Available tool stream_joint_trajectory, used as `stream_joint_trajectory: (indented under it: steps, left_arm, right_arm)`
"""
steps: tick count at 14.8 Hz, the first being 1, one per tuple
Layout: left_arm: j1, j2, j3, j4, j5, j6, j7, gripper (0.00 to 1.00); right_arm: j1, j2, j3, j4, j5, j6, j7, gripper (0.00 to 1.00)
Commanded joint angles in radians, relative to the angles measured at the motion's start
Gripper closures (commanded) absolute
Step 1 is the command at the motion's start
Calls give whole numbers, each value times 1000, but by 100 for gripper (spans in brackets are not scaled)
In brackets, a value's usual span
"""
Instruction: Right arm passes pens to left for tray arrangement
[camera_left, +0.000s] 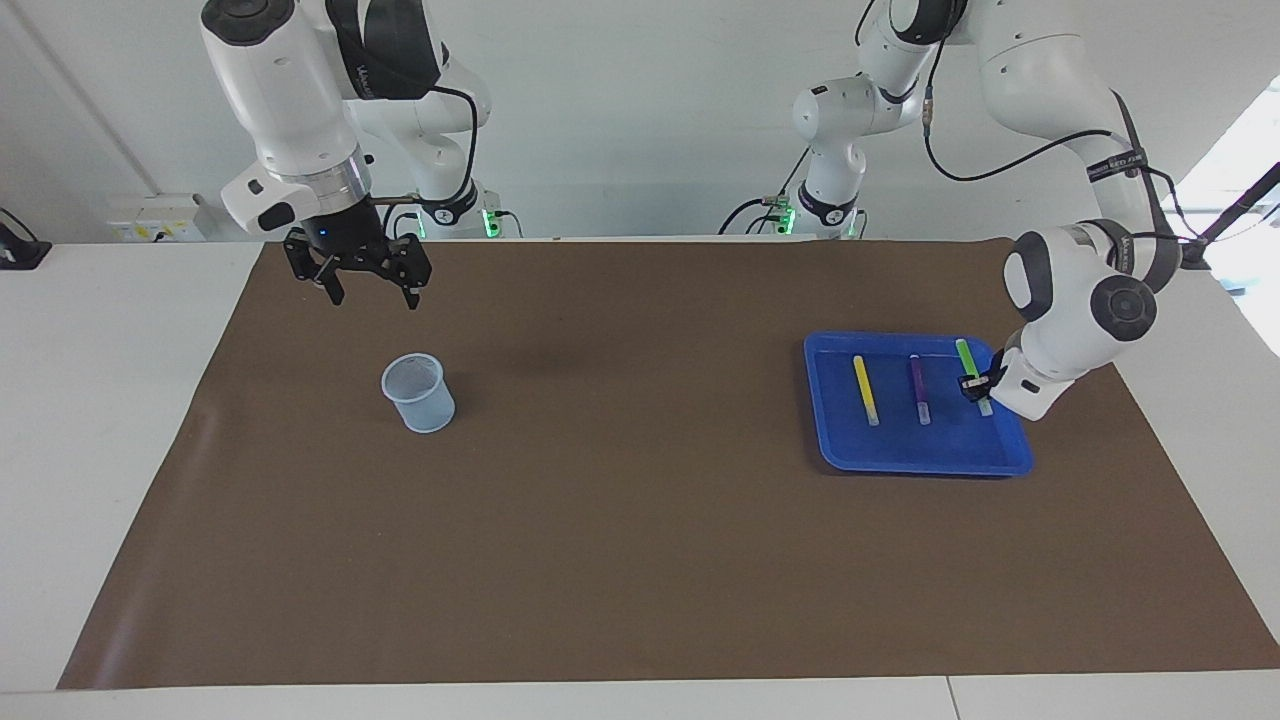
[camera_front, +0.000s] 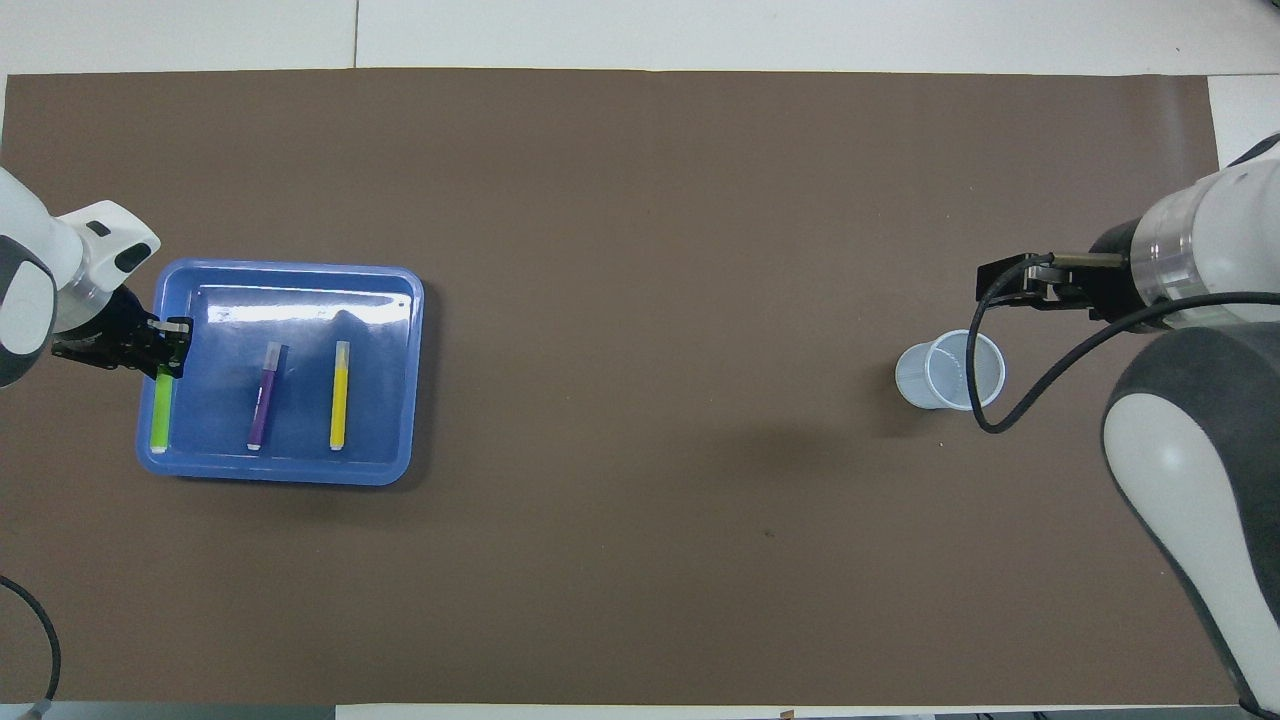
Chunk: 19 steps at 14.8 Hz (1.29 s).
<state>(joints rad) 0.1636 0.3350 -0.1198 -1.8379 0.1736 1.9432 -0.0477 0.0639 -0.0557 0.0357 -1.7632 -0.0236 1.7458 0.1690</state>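
The robot's left gripper should release the green pen in the blue tray (camera_front: 217, 370) next to the purple pen, opposite the yellow pen.
The blue tray (camera_left: 900, 445) (camera_front: 300, 300) lies toward the left arm's end of the table. In it, a yellow pen (camera_left: 865, 388) (camera_front: 340, 395) and a purple pen (camera_left: 918, 388) (camera_front: 262, 395) lie side by side. My left gripper (camera_left: 973, 386) (camera_front: 168, 352) is low in the tray, shut on a green pen (camera_left: 963, 355) (camera_front: 159, 420). That pen lies parallel to the other two, along the tray's rim at the left arm's end; whether it rests on the floor I cannot tell. My right gripper (camera_left: 372, 293) (camera_front: 1005, 282) hangs open and empty over the mat close to the cup.
A small clear plastic cup (camera_left: 418, 392) (camera_front: 950, 370) stands upright on the brown mat (camera_left: 640, 520) toward the right arm's end. A black cable loops from the right wrist over the cup in the overhead view. My own two arms, with green lights on their bases, stand at the robots' edge.
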Motion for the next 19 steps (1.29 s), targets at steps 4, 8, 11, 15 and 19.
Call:
stream_joint_trajectory:
  steps: [4,8,11,15,19]
  left_arm:
    - [-7,32,3,11,26,63,19,100]
    - [-7,32,3,-29,26,121,22,100]
    - [-1,30,3,-35,24,125,48,100]
    - [2,26,3,-46,21,125,48,38]
    - [5,24,3,-50,20,128,46,0]
  right_arm:
    - [-52,5,18,11,-10,-23,-92,0]
    - [-39,4,20,42,-6,-87,-83,0]
    - [-38,4,10,59,5,-126,-85,0]
    - [-33,8,-14,82,8,-155,-85,0]
    - [2,7,-53,82,13,-155,-85,0]
